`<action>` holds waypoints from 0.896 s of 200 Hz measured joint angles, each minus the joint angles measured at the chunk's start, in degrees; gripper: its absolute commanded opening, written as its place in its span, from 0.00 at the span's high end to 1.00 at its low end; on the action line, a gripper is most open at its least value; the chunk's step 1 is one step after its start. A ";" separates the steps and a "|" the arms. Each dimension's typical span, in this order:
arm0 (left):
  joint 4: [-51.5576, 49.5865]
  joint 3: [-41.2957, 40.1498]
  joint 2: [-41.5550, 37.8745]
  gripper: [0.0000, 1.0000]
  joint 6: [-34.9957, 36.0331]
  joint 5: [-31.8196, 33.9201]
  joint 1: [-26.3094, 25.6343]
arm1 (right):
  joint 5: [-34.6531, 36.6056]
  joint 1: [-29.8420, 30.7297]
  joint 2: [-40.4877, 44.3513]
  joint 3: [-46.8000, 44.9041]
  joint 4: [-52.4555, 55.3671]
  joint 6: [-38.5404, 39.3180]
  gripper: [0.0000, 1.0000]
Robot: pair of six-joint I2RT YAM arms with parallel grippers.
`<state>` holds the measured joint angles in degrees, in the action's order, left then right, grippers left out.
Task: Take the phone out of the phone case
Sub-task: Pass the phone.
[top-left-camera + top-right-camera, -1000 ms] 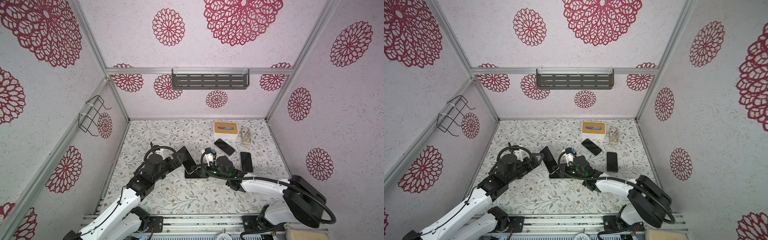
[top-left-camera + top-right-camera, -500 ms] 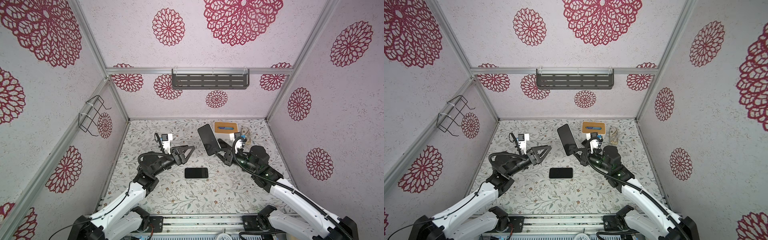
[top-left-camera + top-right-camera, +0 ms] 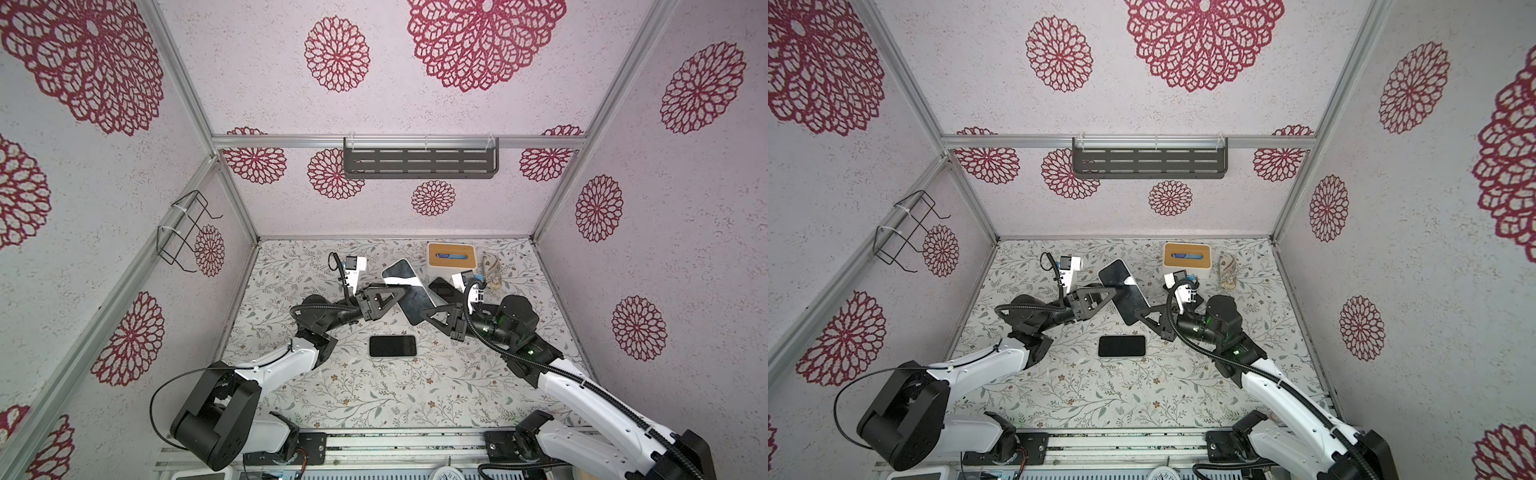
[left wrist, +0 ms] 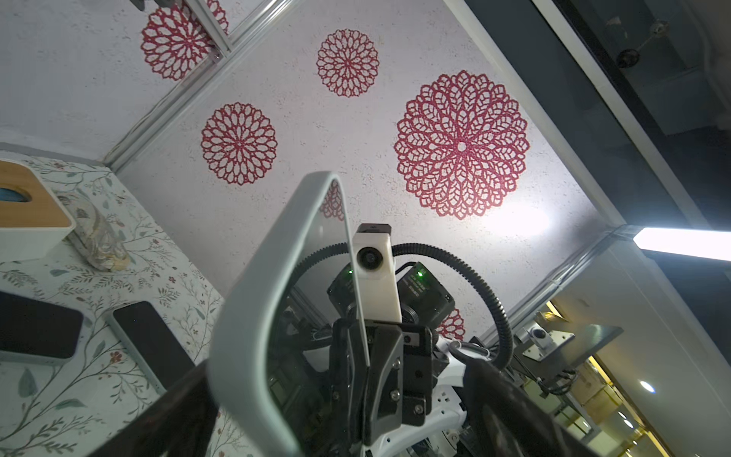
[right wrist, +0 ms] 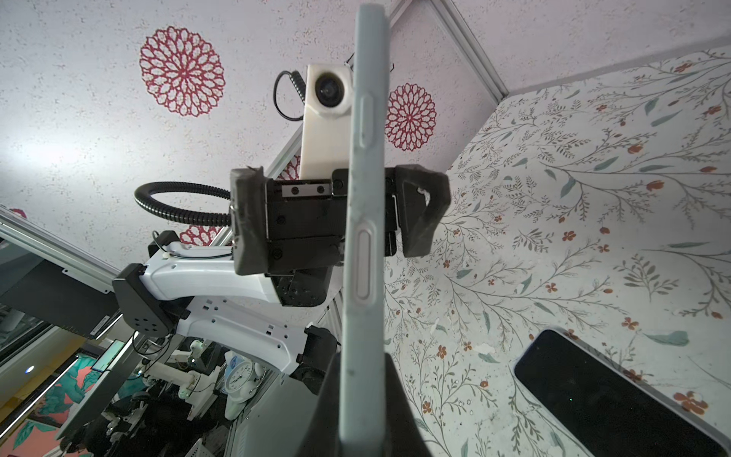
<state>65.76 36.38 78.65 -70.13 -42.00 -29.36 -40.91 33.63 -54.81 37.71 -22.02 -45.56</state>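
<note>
The case is held by its long button side in my right gripper, so my left gripper needs to take the phone and turn its short end (image 3: 1132, 321) toward my right gripper.
The phone in its pale grey-blue case (image 3: 406, 293) (image 3: 1124, 291) is held up above the table, tilted, dark screen showing in both top views. My right gripper (image 3: 424, 311) (image 5: 362, 395) is shut on one long edge of it. In the right wrist view the case's side (image 5: 366, 237) with its buttons runs straight up. My left gripper (image 3: 399, 293) (image 5: 336, 217) is open at the opposite edge, one finger (image 5: 247, 221) on each side of the phone, apart from its faces. The left wrist view shows the case's rounded rim (image 4: 253, 296) and the right gripper (image 4: 366, 356) clamped beyond.
A second dark phone (image 3: 392, 345) (image 5: 617, 399) lies flat on the floral table below the grippers. Two more phones (image 4: 35, 324) (image 4: 154, 344) lie at the back right, by a wood-topped white box (image 3: 451, 257) and a small patterned pouch (image 3: 492, 270). Booth walls enclose three sides.
A second ago both grippers were lower above the table. The right arm has lifted the cased phone, and the open left gripper has since moved in to straddle its other edge.
</note>
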 measured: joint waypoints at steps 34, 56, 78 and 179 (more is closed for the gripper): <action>-0.48 0.22 -0.33 0.30 0.42 -1.40 0.00 | -1.03 0.00 0.20 -0.85 -0.48 -0.13 1.00; -0.83 0.22 -0.33 0.41 0.24 -2.47 0.00 | -1.88 0.00 0.20 -1.03 -0.90 -0.13 1.00; -1.42 0.24 -0.33 0.57 0.26 -3.17 0.00 | -2.89 0.00 0.20 -1.60 -1.57 -0.09 1.00; -8.35 0.15 -4.57 1.00 -0.55 3.04 -0.87 | -2.84 -0.02 3.72 -8.20 -11.06 0.02 0.25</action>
<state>57.41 36.53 74.08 -70.67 -38.96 -30.24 -43.75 33.61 -51.09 29.52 -33.08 -45.54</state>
